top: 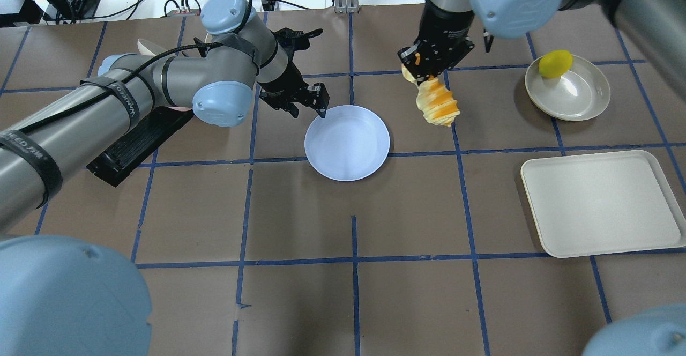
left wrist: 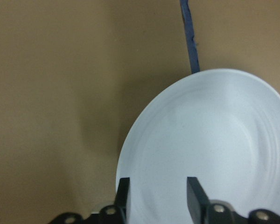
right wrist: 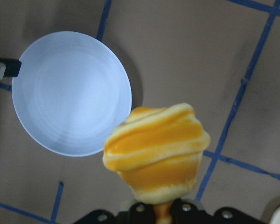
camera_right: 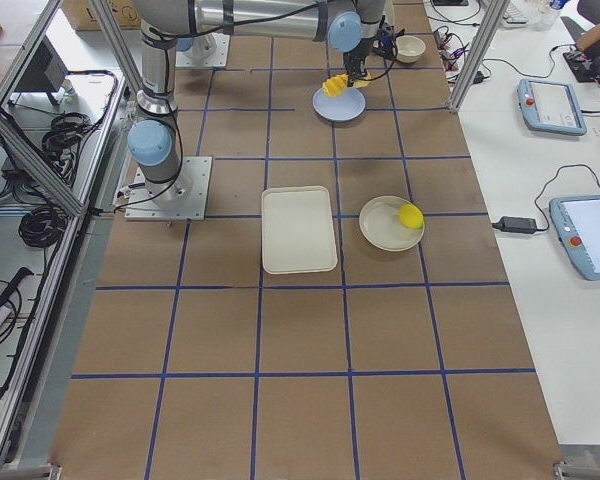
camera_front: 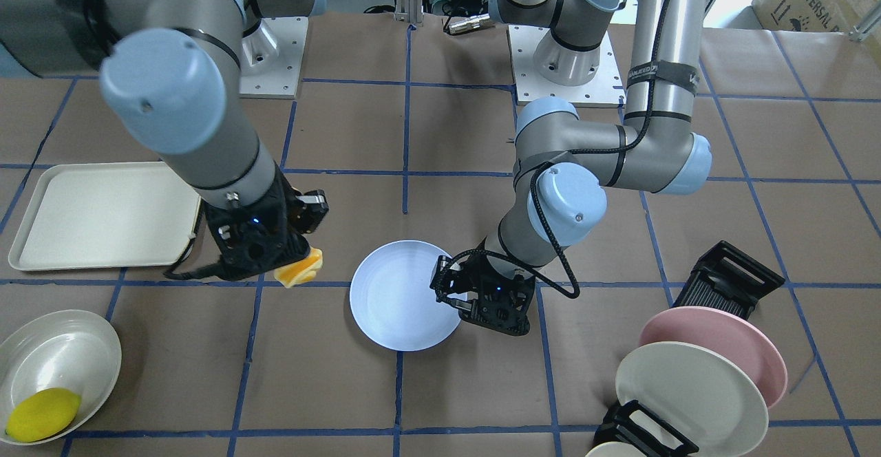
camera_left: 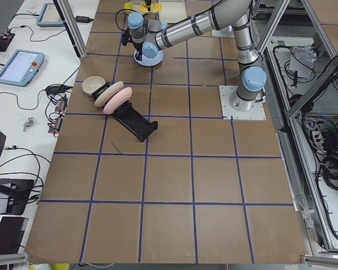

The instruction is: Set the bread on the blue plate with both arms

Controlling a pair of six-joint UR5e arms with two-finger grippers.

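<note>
The bread will drop from my right gripper just off the middle of the blue plate (camera_front: 426, 312) (right wrist: 61, 73), toward the side of my left gripper. The bread now hangs in the air beside the plate.
The blue plate (top: 347, 142) lies flat on the table near the middle. My left gripper (top: 313, 101) is open over the plate's rim on the robot's left side. In the left wrist view its two fingers (left wrist: 123, 198) stand apart with the plate (left wrist: 210, 140) beneath them. My right gripper (top: 429, 69) is shut on one end of the striped orange and cream bread (top: 438, 104). The bread hangs down in the air to the right of the plate. The right wrist view shows the bread (right wrist: 156, 151) beside the plate (right wrist: 70, 93), not over it.
A cream tray (top: 600, 203) lies at the right. A cream bowl (top: 576, 96) with a yellow lemon (top: 555, 63) sits at the far right. A black dish rack (camera_front: 729, 278) with a pink plate (camera_front: 723, 343) and a cream plate (camera_front: 688, 395) stands on the left side.
</note>
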